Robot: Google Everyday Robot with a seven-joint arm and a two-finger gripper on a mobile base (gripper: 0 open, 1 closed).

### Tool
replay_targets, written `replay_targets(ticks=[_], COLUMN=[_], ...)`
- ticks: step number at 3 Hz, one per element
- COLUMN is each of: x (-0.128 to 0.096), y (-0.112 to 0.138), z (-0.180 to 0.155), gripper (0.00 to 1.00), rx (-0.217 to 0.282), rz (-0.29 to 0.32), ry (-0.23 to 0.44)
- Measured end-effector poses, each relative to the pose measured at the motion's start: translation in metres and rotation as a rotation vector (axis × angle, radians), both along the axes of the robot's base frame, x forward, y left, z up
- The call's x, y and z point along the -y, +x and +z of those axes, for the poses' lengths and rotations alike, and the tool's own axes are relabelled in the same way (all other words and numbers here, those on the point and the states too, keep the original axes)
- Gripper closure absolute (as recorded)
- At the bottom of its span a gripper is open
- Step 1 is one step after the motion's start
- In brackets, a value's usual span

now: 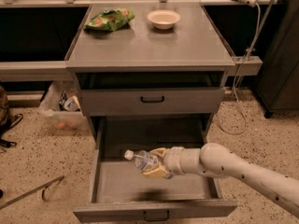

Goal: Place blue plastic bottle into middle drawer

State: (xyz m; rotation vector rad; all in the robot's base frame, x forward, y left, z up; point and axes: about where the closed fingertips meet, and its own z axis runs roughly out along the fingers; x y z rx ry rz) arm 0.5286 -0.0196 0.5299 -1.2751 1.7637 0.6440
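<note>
Next, my gripper puts the blue plastic bottle down near the middle of the drawer's grey bottom [148,167], straight behind the black handle.
The blue plastic bottle [141,159], clear with a white cap pointing left, is held lying sideways over the open middle drawer [154,210]. My gripper [156,163] is shut on the bottle's base end, with the white arm reaching in from the lower right. The bottle hangs a little above the drawer's grey floor, over its left-centre part; its shadow falls on the floor below. The drawer is pulled far out, with its black loop handle at the bottom edge of the view.
A closed grey drawer front [152,100] sits one level higher. On the cabinet top [187,45] lie a green snack bag [109,19] and a white bowl [163,18]. A clear bin [60,108] stands on the floor at left. A cable [243,78] hangs at right.
</note>
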Motion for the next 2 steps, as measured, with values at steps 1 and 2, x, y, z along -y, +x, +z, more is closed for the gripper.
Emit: replay_targets(ticks=[1, 2], x=[-0.003, -0.007], y=[0.005, 0.029], z=[-0.019, -0.053], gripper=[1.00, 1.00], rx=[0.024, 0.034], rz=[-0.016, 0.004], ry=[-0.027, -0.052])
